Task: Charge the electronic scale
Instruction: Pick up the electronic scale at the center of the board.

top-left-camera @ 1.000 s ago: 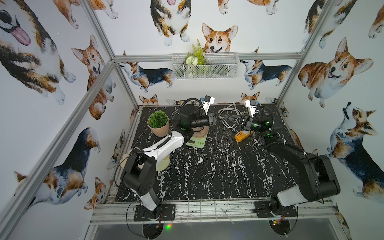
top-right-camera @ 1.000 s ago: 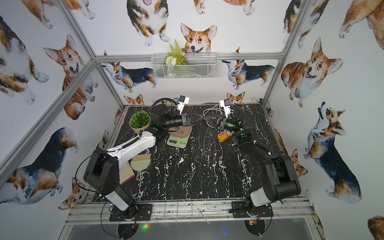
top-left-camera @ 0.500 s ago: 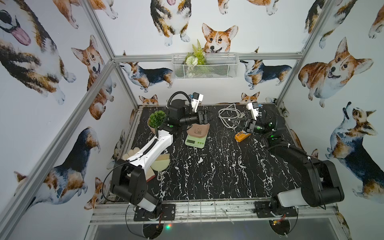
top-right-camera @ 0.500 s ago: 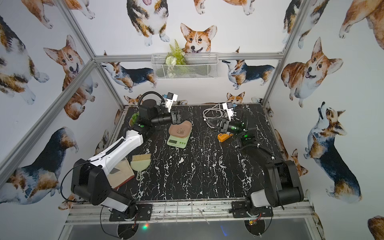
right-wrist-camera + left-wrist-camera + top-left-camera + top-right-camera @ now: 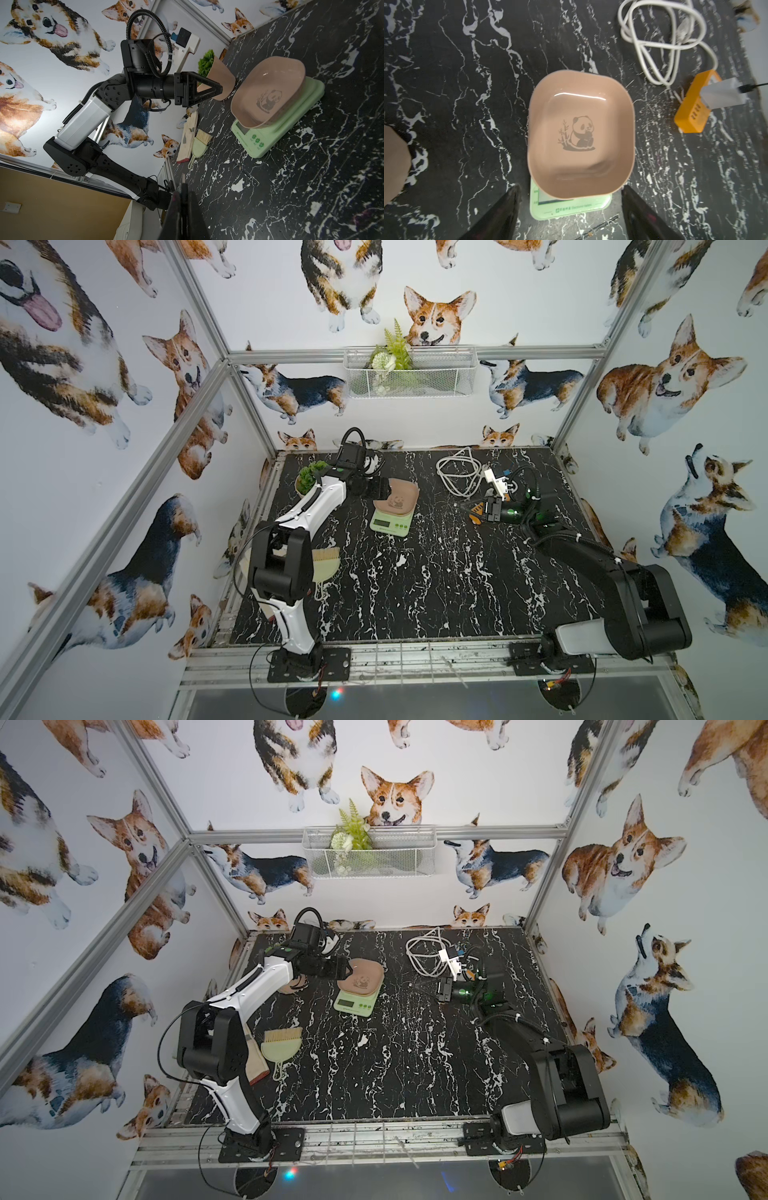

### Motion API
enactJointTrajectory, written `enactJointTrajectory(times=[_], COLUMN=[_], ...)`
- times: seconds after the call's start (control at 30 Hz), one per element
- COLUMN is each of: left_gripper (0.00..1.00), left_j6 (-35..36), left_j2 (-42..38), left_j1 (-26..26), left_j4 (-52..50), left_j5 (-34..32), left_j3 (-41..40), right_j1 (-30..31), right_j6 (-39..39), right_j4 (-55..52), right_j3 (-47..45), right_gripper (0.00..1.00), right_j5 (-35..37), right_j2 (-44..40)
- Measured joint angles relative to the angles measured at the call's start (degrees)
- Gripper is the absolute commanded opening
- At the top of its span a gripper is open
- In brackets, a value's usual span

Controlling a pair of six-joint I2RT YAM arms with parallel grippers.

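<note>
The left gripper needs to next move to the pinkish tray on the electronic scale and close on the tray's edge (image 5: 376, 502) (image 5: 529, 156) facing the potted plant.
The electronic scale (image 5: 390, 523) is pale green and carries a pinkish tray (image 5: 397, 499) with a panda; it stands at the table's back middle, in both top views (image 5: 356, 1005). My left gripper (image 5: 381, 489) hovers open just left of the tray. In the left wrist view its jaws (image 5: 571, 187) straddle the scale's front edge (image 5: 571, 207) without touching it. My right gripper (image 5: 461, 506) is shut on a thin black charging plug (image 5: 184, 182) with a metal tip, held right of the scale and pointing at it. The orange power strip (image 5: 695, 104) holds a white adapter (image 5: 720, 95).
A coiled white cable (image 5: 457, 472) lies at the back right. A potted plant (image 5: 309, 479) stands behind my left arm. A small brush (image 5: 282, 1044) and a glove (image 5: 189, 137) lie at the left edge. A wire basket (image 5: 409, 373) hangs on the back wall.
My left gripper opened, let go of the tray and drew back to the left of it. My right gripper came down and forward a little, staying shut.
</note>
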Motion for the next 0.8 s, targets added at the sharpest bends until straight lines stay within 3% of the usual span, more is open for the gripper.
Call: enactJointTrajectory(times=[0.2, 0.43, 0.63, 0.8], left_gripper=[0.62, 0.53, 0.43, 0.29], left_j6=[2.3, 2.8, 3.3, 3.4], left_j2=[7.4, 12.0, 13.7, 14.7], left_j1=[0.9, 0.7, 0.8, 0.7], left_j4=[-4.3, -5.2, -5.8, -5.6], left_j5=[-4.7, -8.2, -9.2, -8.5], left_j3=[4.9, 8.1, 8.6, 8.7], right_j1=[0.7, 0.9, 1.0, 0.9], right_j6=[-0.8, -1.0, -1.2, -1.2], right_j4=[-1.7, -2.6, -3.1, -3.1], right_j3=[-0.4, -0.2, -0.2, -0.1], right_gripper=[0.0, 0.0, 0.0, 0.0], right_j5=[-0.1, -0.3, -0.5, -0.5], right_j2=[1.8, 2.7, 3.1, 3.5])
